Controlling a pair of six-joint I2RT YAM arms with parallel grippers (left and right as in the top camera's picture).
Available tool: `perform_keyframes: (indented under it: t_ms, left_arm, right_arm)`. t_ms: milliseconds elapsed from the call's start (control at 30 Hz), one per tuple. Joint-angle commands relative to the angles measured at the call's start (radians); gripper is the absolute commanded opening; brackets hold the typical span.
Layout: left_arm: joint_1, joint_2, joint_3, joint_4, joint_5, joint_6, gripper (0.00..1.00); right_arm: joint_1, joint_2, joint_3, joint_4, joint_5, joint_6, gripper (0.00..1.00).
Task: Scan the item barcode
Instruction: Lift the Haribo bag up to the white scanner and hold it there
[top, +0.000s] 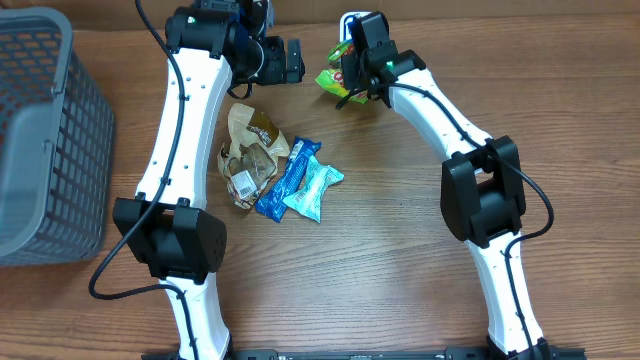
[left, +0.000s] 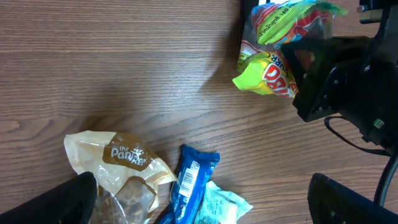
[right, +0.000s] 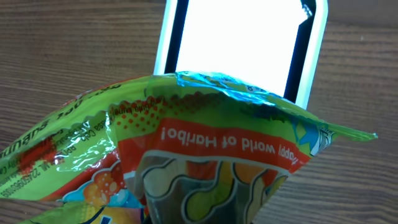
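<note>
The robot's right gripper should release the gummy candy bag on the bare table (top: 461, 174) well across from the teal packet.
My right gripper (top: 352, 86) is shut on a green and orange gummy candy bag (top: 334, 79), gripping its lower part; the bag hides the fingertips in the right wrist view. The bag (right: 205, 149) hangs just in front of a white scanner (right: 242, 43) with a bright glowing face, which stands at the table's far edge (top: 351, 20). No barcode shows on the side facing the wrist camera. My left gripper (top: 288, 60) hovers open to the left of the bag, its dark fingers (left: 53, 202) spread wide with nothing between them. The candy bag (left: 273, 68) shows at the left wrist view's upper right.
A pile of snacks lies mid-table: a beige pastry bag (top: 250, 150), a blue bar (top: 290, 175) and a teal packet (top: 316, 188). A grey mesh basket (top: 40, 130) stands at the left edge.
</note>
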Motion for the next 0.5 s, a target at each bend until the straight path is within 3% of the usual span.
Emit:
perform_keyframes:
  t_ms: [0, 233, 467]
  left_arm:
    - [-0.007, 0.009, -0.002, 0.0, -0.006, 0.023, 1.0]
    - [-0.007, 0.009, -0.002, 0.0, -0.006, 0.023, 1.0]
    - [-0.007, 0.009, -0.002, 0.0, -0.006, 0.023, 1.0]
  right_arm:
    - [-0.008, -0.044, 0.027, 0.034, 0.024, -0.012, 0.04]
    - [-0.008, -0.045, 0.08, 0.015, 0.024, 0.003, 0.04]
    - [-0.01, -0.045, 0.242, -0.069, -0.019, 0.301, 0.03]
